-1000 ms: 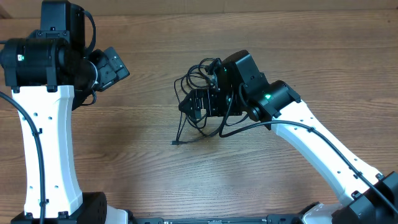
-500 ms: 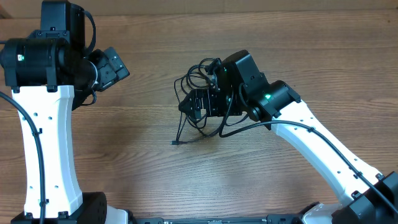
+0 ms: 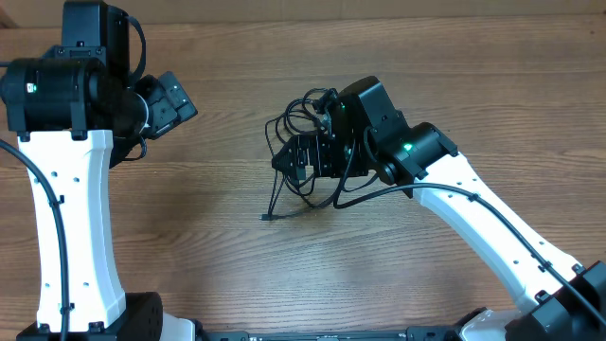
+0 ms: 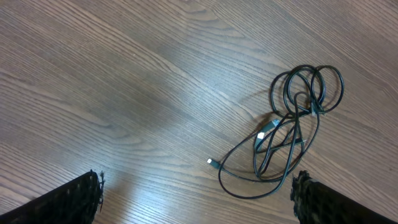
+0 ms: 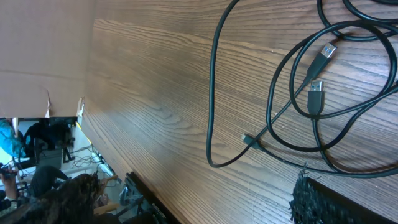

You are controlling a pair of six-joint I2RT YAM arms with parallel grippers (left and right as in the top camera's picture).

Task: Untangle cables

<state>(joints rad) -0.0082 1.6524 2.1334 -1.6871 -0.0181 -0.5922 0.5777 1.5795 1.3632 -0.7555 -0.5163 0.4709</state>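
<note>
My right gripper is to close next on the single piece of the outer black cable [image 5: 209, 147] close to its bend, apart from the loops and silver plugs.
The cables [image 3: 295, 125] are thin black cords tangled in a loose bundle at mid-table, with one strand trailing to a small plug end [image 3: 268, 218]. My right gripper [image 3: 305, 157] hovers right over the bundle, open and empty. In the right wrist view the cables [image 5: 292, 118] loop just ahead of the open jaws [image 5: 193, 205], with two silver plugs [image 5: 316, 93] showing. My left gripper [image 3: 175, 99] is raised at the far left, open and empty. In the left wrist view the cables [image 4: 298, 124] lie well ahead of its open jaws [image 4: 199, 211].
The wooden table [image 3: 189, 246] has a near edge with clutter beyond it in the right wrist view [image 5: 106, 168]. A cardboard wall [image 5: 43, 50] stands along one side. The white arm links flank the bundle on both sides.
</note>
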